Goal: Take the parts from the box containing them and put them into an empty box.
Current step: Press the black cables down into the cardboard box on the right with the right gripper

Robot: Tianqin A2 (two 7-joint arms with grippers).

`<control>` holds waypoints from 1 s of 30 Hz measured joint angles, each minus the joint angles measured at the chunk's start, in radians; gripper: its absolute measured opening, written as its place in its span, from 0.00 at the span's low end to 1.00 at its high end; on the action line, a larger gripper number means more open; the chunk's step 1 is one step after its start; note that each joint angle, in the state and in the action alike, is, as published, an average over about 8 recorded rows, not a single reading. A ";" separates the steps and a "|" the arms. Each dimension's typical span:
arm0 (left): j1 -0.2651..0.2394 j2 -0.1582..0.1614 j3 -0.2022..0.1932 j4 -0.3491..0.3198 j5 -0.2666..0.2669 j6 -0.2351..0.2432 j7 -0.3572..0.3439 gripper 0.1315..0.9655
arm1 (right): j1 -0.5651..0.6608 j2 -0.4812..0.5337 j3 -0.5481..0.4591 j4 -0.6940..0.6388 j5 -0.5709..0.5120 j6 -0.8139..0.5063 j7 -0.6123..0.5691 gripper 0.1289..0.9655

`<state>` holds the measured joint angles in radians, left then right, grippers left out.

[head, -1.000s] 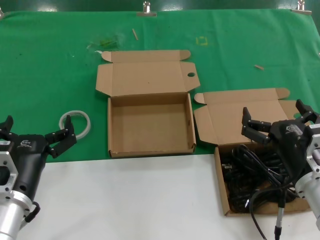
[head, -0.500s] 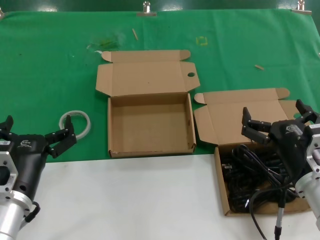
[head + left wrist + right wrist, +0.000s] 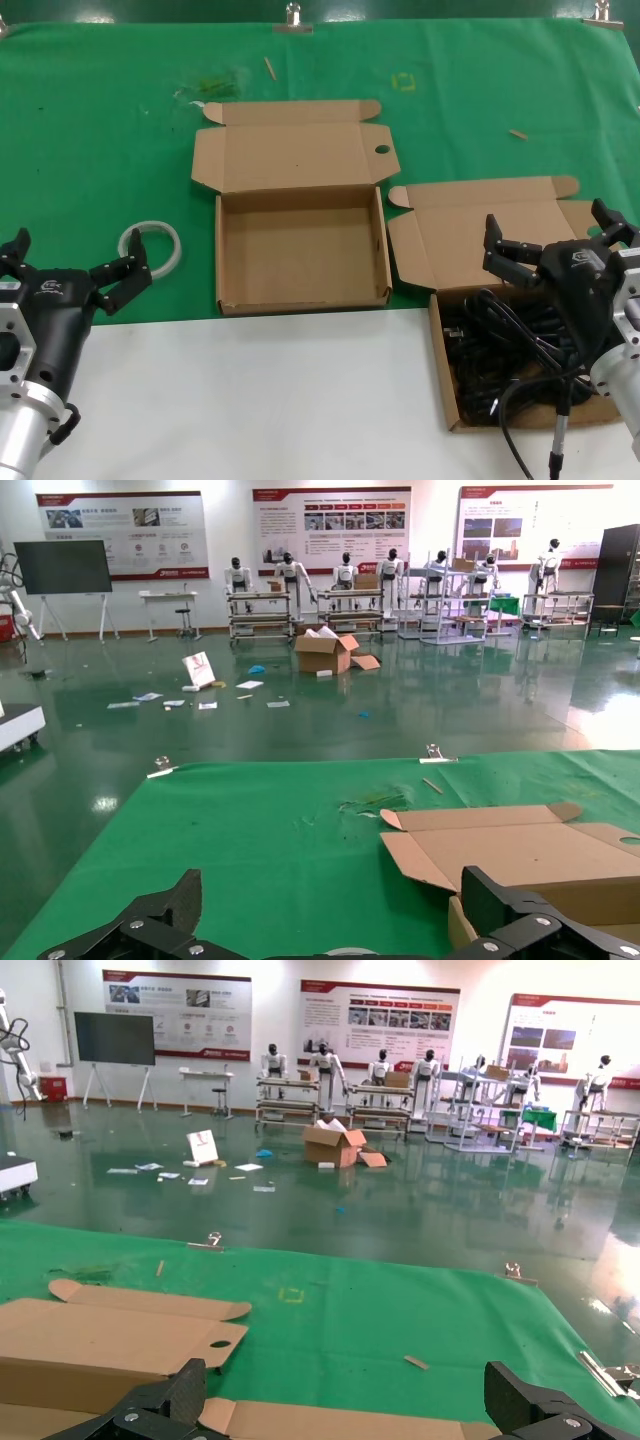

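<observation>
My right gripper should grab the gathered end (image 3: 557, 364) of the top black power cable, on the side farther from the empty box.
The black power cables (image 3: 500, 345) lie coiled in the open cardboard box (image 3: 437, 360) at the right, its lid (image 3: 470, 225) folded back. The empty box (image 3: 300, 250) stands in the middle, lid (image 3: 290, 155) open toward the back; this lid also shows in the left wrist view (image 3: 520, 850) and the right wrist view (image 3: 100, 1340). My right gripper (image 3: 553, 240) (image 3: 345, 1390) is open and empty, hovering over the back of the cable box. My left gripper (image 3: 75, 262) (image 3: 335, 900) is open and empty at the lower left, left of the empty box.
A white ring (image 3: 150, 245) lies on the green mat (image 3: 100, 150) just beyond my left gripper. White table surface (image 3: 280, 400) runs along the front. Small scraps (image 3: 517, 133) lie at the back of the mat. Clips (image 3: 293, 18) hold the mat's far edge.
</observation>
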<state>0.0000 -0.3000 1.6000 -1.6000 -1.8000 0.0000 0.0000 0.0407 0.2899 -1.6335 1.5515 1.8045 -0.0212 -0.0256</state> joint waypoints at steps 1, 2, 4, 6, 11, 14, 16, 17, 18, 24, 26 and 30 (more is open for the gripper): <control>0.000 0.000 0.000 0.000 0.000 0.000 0.000 0.97 | 0.000 0.000 0.000 0.000 0.000 0.000 0.000 1.00; 0.000 0.000 0.000 0.000 0.000 0.000 0.000 0.95 | 0.000 0.000 0.000 0.000 0.000 0.000 0.000 1.00; 0.000 0.000 0.000 0.000 0.000 0.000 0.000 0.93 | 0.000 0.000 0.001 -0.001 0.000 -0.001 0.000 1.00; 0.000 0.000 0.000 0.000 0.000 0.000 0.000 0.90 | 0.001 0.000 0.006 -0.004 0.000 -0.003 -0.001 1.00; 0.000 0.000 0.000 0.000 0.000 0.000 0.000 0.83 | 0.006 0.001 0.024 -0.015 -0.002 -0.012 -0.007 1.00; 0.000 0.000 0.000 0.000 0.000 0.000 0.000 0.77 | 0.010 0.005 0.029 -0.019 -0.003 -0.013 -0.009 1.00; 0.000 0.000 0.000 0.000 0.000 0.000 0.000 0.72 | 0.013 0.012 0.028 -0.021 -0.002 -0.012 -0.008 1.00; 0.000 0.000 0.000 0.000 0.000 0.000 0.000 0.70 | 0.014 0.016 0.026 -0.021 -0.002 -0.010 -0.007 1.00; 0.000 0.000 0.000 0.000 0.000 0.000 0.000 0.70 | 0.015 0.022 0.023 -0.021 -0.001 -0.008 -0.005 1.00; 0.000 0.000 0.000 0.000 0.000 0.000 0.000 0.51 | 0.025 0.097 -0.032 -0.014 0.020 0.015 0.011 1.00; 0.000 0.000 0.000 0.000 0.000 0.000 0.000 0.44 | 0.028 0.135 -0.057 -0.010 0.026 0.018 0.016 1.00; 0.000 0.000 0.000 0.000 0.000 0.000 0.000 0.36 | 0.032 0.201 -0.082 -0.001 0.025 -0.009 0.011 1.00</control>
<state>0.0000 -0.3000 1.6000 -1.6000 -1.7999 0.0000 0.0000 0.0727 0.4913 -1.7157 1.5508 1.8290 -0.0307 -0.0150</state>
